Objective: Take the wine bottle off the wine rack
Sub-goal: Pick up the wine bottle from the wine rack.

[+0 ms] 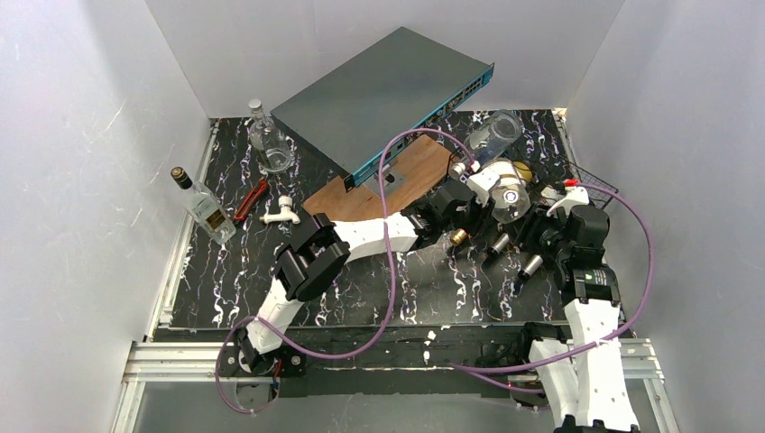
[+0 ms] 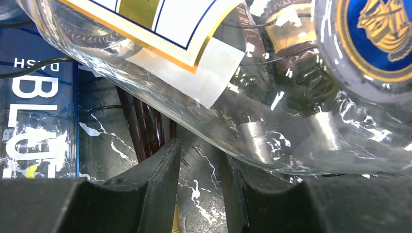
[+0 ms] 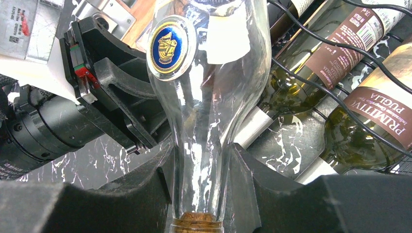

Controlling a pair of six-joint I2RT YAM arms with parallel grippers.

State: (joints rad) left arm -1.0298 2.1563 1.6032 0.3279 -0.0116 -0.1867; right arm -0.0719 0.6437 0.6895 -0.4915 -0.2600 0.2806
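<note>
The robot's right gripper is low on the wine bottle's neck, near the shoulder and close beside the left gripper, so it should open, back away and take the neck nearer the cork [image 3: 199, 204].
My right gripper [image 3: 201, 165] is shut on the neck of a clear wine bottle [image 3: 214, 97] with a cork and a blue and gold medallion. In the top view the wine bottle [image 1: 496, 135] points toward the arms, beside the black wire wine rack [image 1: 595, 180]. The wine rack [image 3: 311, 83] holds other bottles, one of them labelled Primitivo Puglia [image 3: 384, 121]. My left gripper [image 2: 201, 160] is shut with nothing between its fingers. It sits just under the shoulder of the wine bottle [image 2: 218, 97]. The right wrist view shows it to the left of that bottle.
A grey network switch [image 1: 383, 90] leans on a brown wooden board [image 1: 397, 180] at the back. At the left are a clear glass bottle [image 1: 269, 144], a black-capped bottle [image 1: 203, 207], a red-handled tool [image 1: 251, 200] and a white fitting [image 1: 281, 214]. White walls enclose the table.
</note>
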